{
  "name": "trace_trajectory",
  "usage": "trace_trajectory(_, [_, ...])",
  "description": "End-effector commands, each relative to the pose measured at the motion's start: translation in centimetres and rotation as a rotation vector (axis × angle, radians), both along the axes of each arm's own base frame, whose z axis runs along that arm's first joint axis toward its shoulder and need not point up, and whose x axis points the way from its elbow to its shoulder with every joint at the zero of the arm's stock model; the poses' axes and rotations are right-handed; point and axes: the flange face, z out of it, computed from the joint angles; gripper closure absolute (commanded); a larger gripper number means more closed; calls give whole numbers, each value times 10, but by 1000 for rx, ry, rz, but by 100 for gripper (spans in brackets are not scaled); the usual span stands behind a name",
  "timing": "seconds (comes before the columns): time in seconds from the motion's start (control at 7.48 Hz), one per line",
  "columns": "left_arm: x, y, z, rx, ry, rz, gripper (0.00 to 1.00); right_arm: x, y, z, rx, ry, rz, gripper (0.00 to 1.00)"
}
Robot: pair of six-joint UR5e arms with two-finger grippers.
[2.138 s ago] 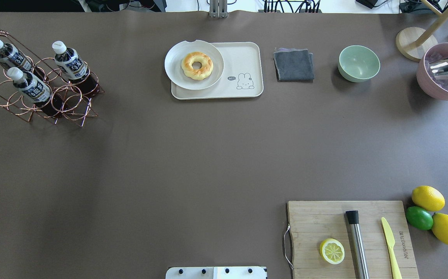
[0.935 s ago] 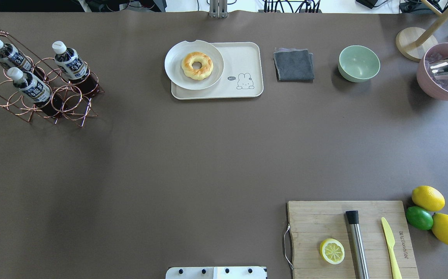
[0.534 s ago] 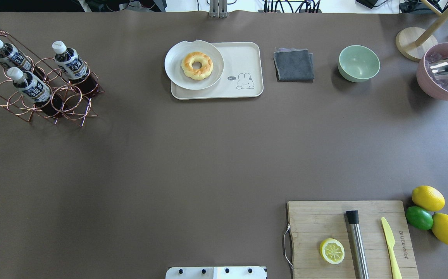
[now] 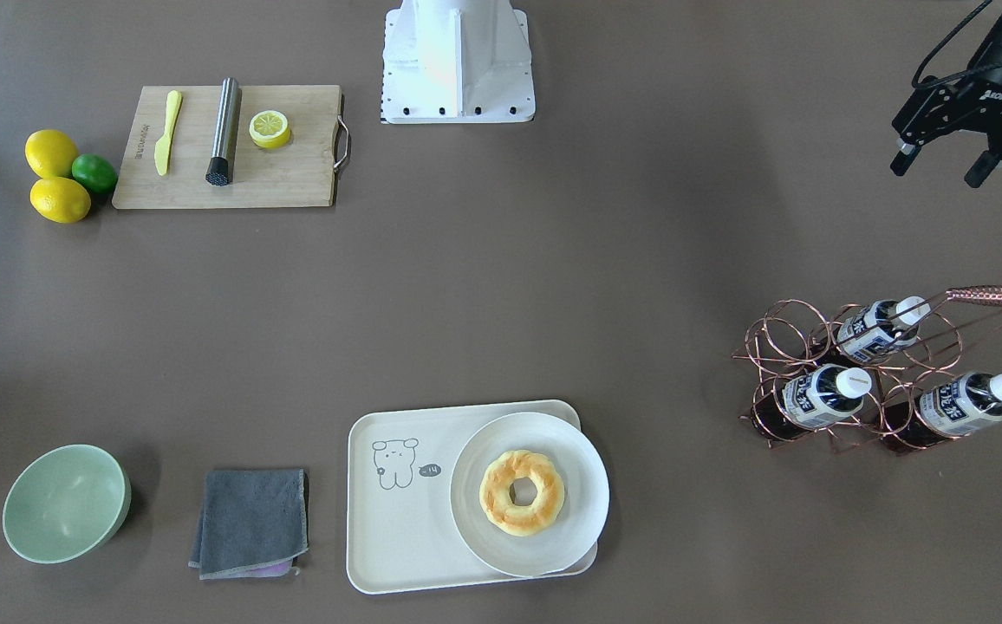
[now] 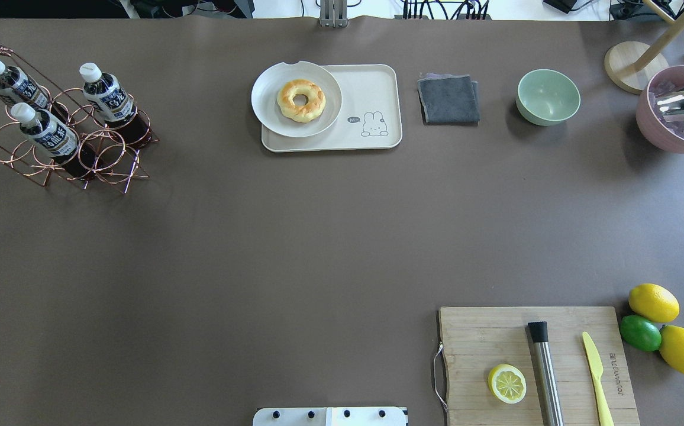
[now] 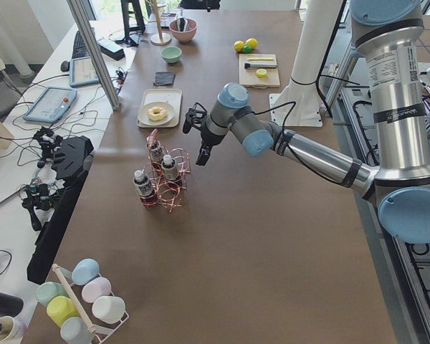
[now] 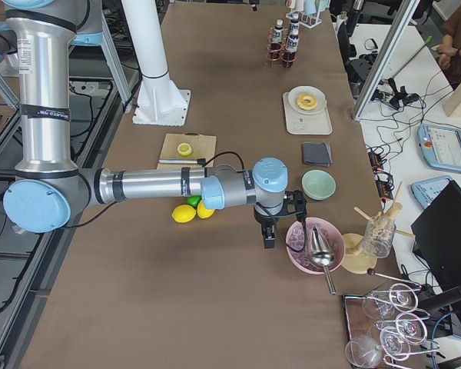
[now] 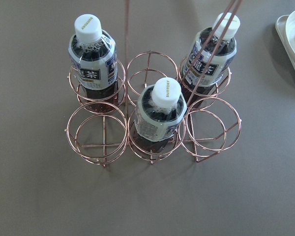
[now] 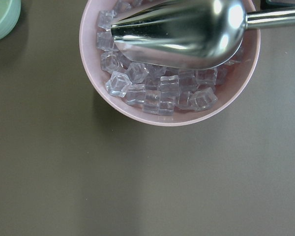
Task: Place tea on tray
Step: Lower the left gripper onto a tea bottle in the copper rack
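Observation:
The left gripper I use will close on the white cap (image 4: 911, 310) (image 8: 166, 92) of the near-side tea bottle, which is in the middle of the near row of the copper wire rack.
Three tea bottles (image 5: 105, 94) (image 5: 13, 80) (image 5: 46, 130) with white caps stand in a copper wire rack (image 5: 111, 171) at the far left of the table. The left wrist view looks straight down on them (image 8: 160, 110). The cream tray (image 5: 371, 89) lies at the back middle, with a white plate (image 5: 271, 115) and a doughnut (image 5: 300, 99) on its left part. My left gripper (image 4: 934, 173) hangs open and empty above the table, short of the rack on the near side. My right gripper (image 7: 267, 234) hovers by the pink ice bowl, open and empty.
A grey cloth (image 5: 448, 97) and a green bowl (image 5: 548, 96) lie right of the tray. A pink bowl (image 5: 652, 133) of ice holds a metal scoop (image 9: 187, 29). The wooden cutting board (image 5: 478, 337) carries a lemon half, a muddler and a knife. Lemons and a lime (image 5: 639, 332) sit beside it.
A dark bit of my left gripper has come into the overhead view at its left edge, near the rack. Nothing on the table has moved.

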Motion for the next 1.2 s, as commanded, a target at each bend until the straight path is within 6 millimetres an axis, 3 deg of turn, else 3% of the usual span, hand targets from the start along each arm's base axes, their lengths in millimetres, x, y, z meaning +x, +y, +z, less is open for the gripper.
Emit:
trace_trajectory(0.0, [49, -30, -14, -7, -53, -55, 3, 1, 1, 2, 2, 15, 2, 0])
trace_trajectory(0.13, [57, -51, -23, -13, -90, -81, 3, 1, 2, 5, -3, 17, 2, 0])
trace_trajectory(0.27, [61, -62, -16, 4, -122, -86, 3, 2, 5, 8, -10, 16, 2, 0])
trace_trajectory(0.53, [65, -73, -15, 119, -177, 6, 3, 1, 5, 8, -10, 15, 2, 0])
trace_trajectory(0.67, [67, -78, -1, 164, -181, 28, 3, 1, 4, 7, -6, 15, 0, 0])
trace_trajectory(0.8, [74, -90, 25, 182, -167, 23, 3, 1, 4, 7, -7, 15, 1, 0])
trace_trajectory(1.07, [72, -93, 33, 176, -122, -17, 3, 1, 4, 7, -5, 15, 0, 0])
